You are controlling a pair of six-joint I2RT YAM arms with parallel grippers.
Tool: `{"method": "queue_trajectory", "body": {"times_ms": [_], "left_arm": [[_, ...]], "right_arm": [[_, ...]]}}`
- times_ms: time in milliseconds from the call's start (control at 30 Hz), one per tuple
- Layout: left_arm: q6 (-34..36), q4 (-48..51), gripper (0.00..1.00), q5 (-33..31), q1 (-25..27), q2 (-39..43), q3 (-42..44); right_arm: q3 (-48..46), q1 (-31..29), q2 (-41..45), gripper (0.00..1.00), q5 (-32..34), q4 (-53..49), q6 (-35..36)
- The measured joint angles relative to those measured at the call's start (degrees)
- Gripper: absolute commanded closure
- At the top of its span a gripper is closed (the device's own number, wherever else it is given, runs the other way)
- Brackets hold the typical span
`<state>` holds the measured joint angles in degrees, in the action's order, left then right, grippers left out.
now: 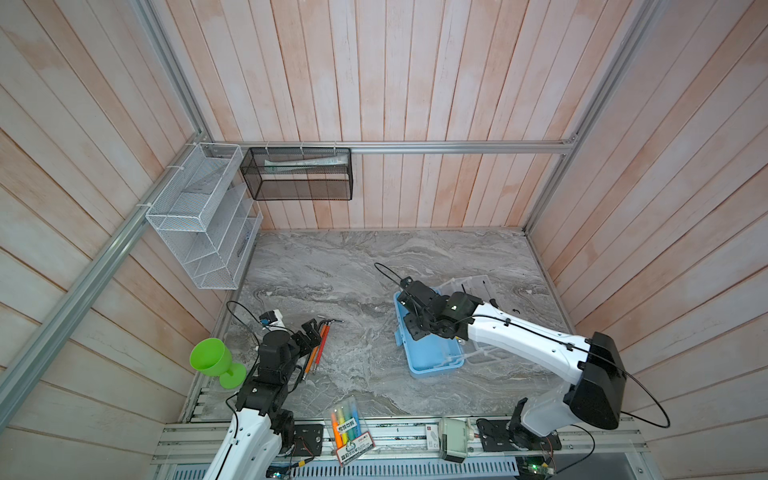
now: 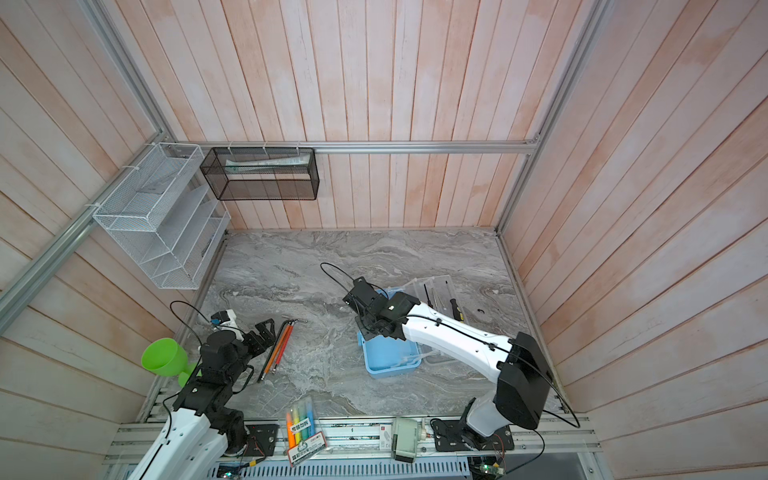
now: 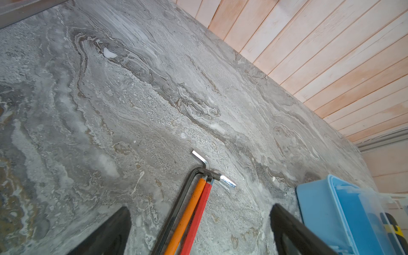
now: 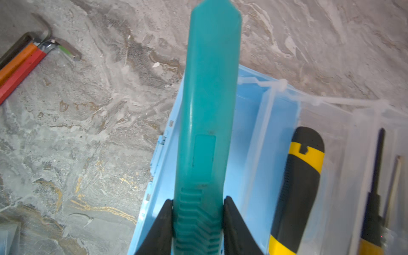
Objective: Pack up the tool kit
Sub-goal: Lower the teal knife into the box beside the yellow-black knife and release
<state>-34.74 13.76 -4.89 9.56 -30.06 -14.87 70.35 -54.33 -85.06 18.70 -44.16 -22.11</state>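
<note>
My right gripper should put the teal tool down in the light-blue case (image 1: 441, 318) (image 4: 268, 180) beside the yellow and black knife.
The light-blue case (image 1: 432, 359) (image 2: 390, 361) lies open right of centre, its clear lid (image 1: 473, 286) folded back to the right. My right gripper (image 4: 198, 199) (image 1: 409, 326) hangs over the case's left part, shut on a teal tool (image 4: 212, 88) that points out past the case's edge. A yellow and black knife (image 4: 302, 176) (image 2: 456, 309) and thin drivers lie in the lid. Hex keys with orange and red sleeves (image 1: 320, 345) (image 3: 187, 216) (image 4: 19, 66) lie on the table at the left. My left gripper (image 3: 199, 207) (image 1: 311, 330) stands open astride their long ends, not touching them.
A green cup (image 1: 210, 357) stands at the left edge behind the left arm. A clear pack of highlighter pens (image 1: 347, 428) lies on the front rail. A white mesh rack (image 1: 199, 220) and a black mesh basket (image 1: 299, 174) hang on the back-left walls.
</note>
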Motion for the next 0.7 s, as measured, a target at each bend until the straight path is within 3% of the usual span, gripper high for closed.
{"method": "queue_trajectory", "body": {"times_ms": [233,500,567,700], "left_arm": [[0.0,0.0,0.00,0.0,0.0,-0.7,0.0],[0.0,0.0,0.00,0.0,0.0,-0.8,0.0],[0.0,0.0,0.00,0.0,0.0,-1.0,0.0],[0.0,0.0,0.00,0.0,0.0,-1.3,0.0]], "right_arm": [[-8.0,6.8,5.8,0.93,1.0,0.8,-1.1],[-13.8,9.4,7.2,0.92,0.5,3.7,-1.7],[-14.3,9.6,7.2,0.88,0.3,4.5,-1.7],[-14.9,9.6,7.0,0.70,-0.7,5.7,-1.6]]}}
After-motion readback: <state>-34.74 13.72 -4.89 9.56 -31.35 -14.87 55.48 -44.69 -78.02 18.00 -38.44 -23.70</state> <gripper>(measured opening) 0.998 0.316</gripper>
